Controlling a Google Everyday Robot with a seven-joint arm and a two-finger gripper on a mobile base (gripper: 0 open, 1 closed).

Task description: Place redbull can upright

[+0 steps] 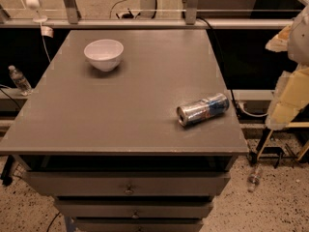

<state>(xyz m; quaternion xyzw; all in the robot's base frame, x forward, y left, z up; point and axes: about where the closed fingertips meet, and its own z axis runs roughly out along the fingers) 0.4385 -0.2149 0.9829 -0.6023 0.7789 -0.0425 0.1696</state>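
Note:
The robot's gripper should next go to the redbull can lying on the table and close on its silver end [189, 113], leaving the blue end free.
The redbull can [203, 109] lies on its side on the grey table top [135, 95], near the front right corner. It is silver and blue, and its silver end faces front left. My gripper [286, 103] is a pale, blurred shape at the right edge of the camera view. It hangs beyond the table's right edge, to the right of the can and apart from it. Nothing shows in it.
A white bowl [104, 54] stands upright at the table's back left. Drawers [128, 187] sit under the front edge. A plastic bottle [19, 80] stands left of the table and another [253, 178] lies on the floor at right. A rail [145, 22] runs behind.

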